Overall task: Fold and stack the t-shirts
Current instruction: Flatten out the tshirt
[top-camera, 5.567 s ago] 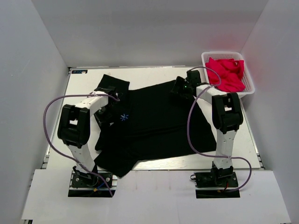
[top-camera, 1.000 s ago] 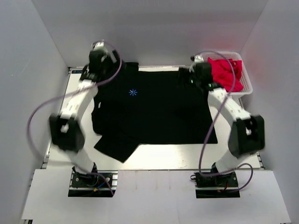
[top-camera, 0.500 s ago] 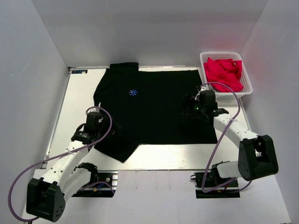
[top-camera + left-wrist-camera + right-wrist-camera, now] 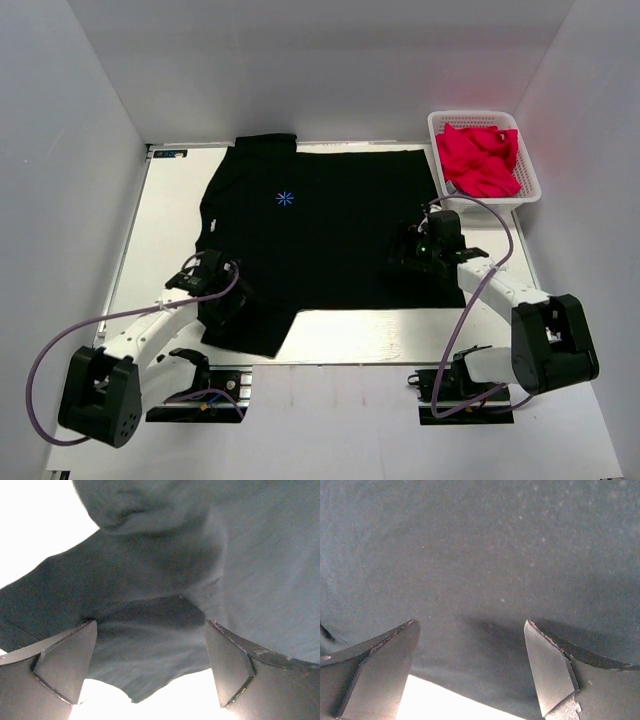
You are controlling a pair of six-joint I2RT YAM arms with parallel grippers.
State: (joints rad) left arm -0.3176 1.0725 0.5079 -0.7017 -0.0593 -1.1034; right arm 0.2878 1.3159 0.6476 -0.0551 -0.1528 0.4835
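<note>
The robot's right gripper will next close on the black t-shirt's near corner (image 4: pixel 459 303), on the same side as the white basket.
A black t-shirt (image 4: pixel 330 225) with a small light-blue starburst (image 4: pixel 285 198) lies spread across the white table (image 4: pixel 165 225). Its near-left part is bunched and reaches toward the front edge. My left gripper (image 4: pixel 226 300) hangs open over that bunched near-left corner. In the left wrist view its fingers (image 4: pixel 67 662) stand wide over rumpled black cloth (image 4: pixel 150 630) and hold nothing. My right gripper (image 4: pixel 400 255) is open low over the shirt's near-right part. In the right wrist view the gripper (image 4: pixel 470 652) straddles flat cloth (image 4: pixel 480 555) just inside the hem.
A white basket (image 4: pixel 531 188) holding red cloth (image 4: pixel 480 155) stands at the back right, just beyond the shirt's corner. White walls enclose the table on three sides. A strip of bare table (image 4: pixel 380 335) runs along the front.
Both arms have drawn back from the shirt's far edge to its near side, jaws open. The shirt now lies spread flat with its top at the left.
</note>
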